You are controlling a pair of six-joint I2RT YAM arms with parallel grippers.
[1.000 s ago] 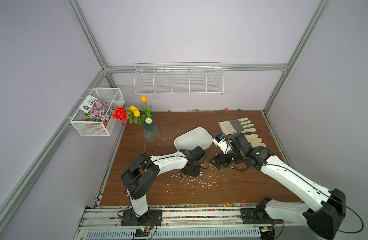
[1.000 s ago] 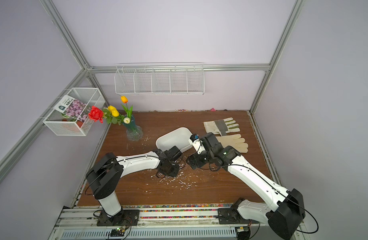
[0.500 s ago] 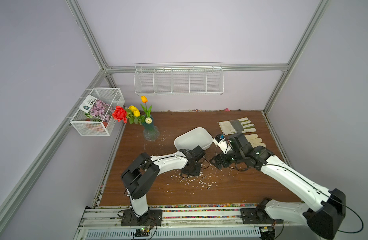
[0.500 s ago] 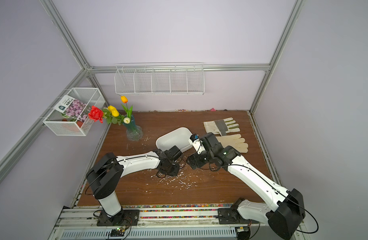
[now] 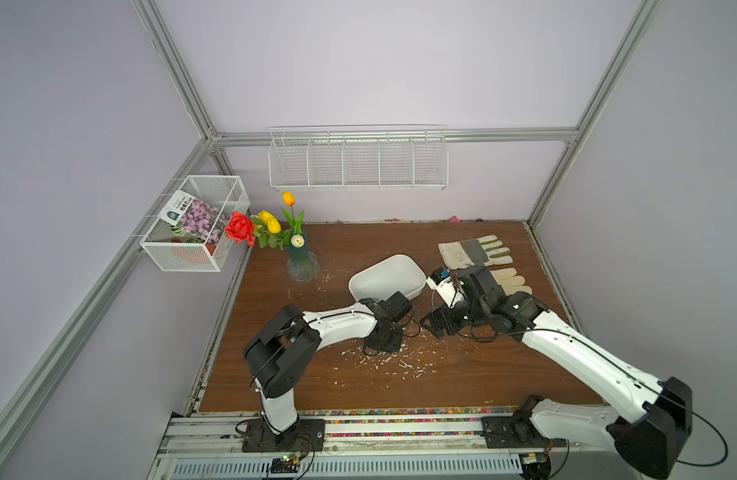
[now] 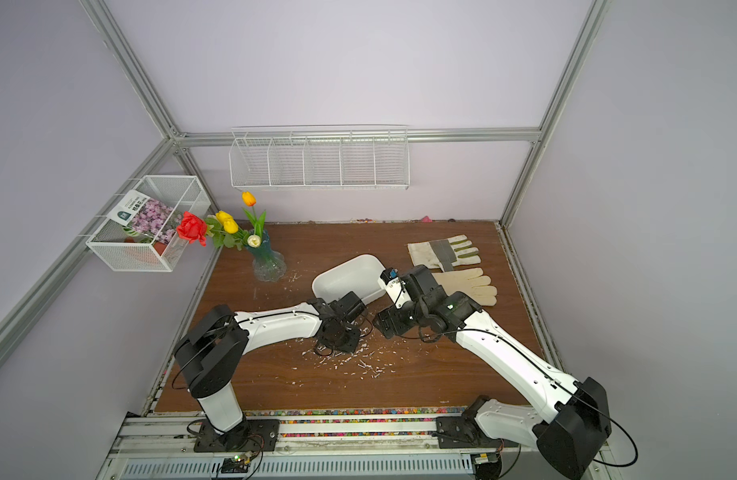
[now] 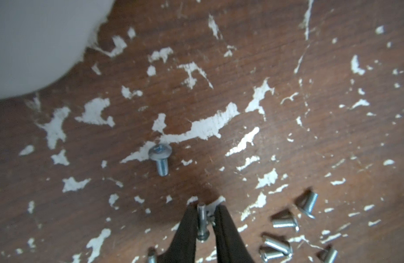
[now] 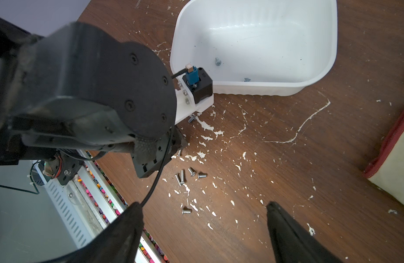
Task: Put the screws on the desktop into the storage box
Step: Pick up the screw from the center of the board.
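The robot's left gripper needs to release the screw inside the white storage box (image 5: 369,301), near the front corner of the box.
My left gripper (image 7: 206,205) points down at the desktop (image 5: 462,374), just in front of the white storage box (image 5: 387,276). Its black fingers (image 7: 187,227) stand narrowly apart around one screw (image 7: 202,222); a slim gap shows beside the screw. A loose screw (image 7: 160,159) lies nearer the box, and several screws (image 7: 283,222) lie to one side. My right gripper (image 8: 202,205) hovers wide open over the board, with a single screw (image 8: 186,211) below it and a small cluster (image 8: 187,174) beyond. Four screws (image 8: 217,61) lie inside the box (image 8: 253,86).
Two work gloves (image 5: 474,255) lie behind the right arm, one (image 8: 396,164) close to the right gripper. A glass vase of flowers (image 5: 301,266) stands at the back left. Wire baskets (image 5: 358,162) hang on the walls. The rail (image 5: 379,424) runs along the front edge.
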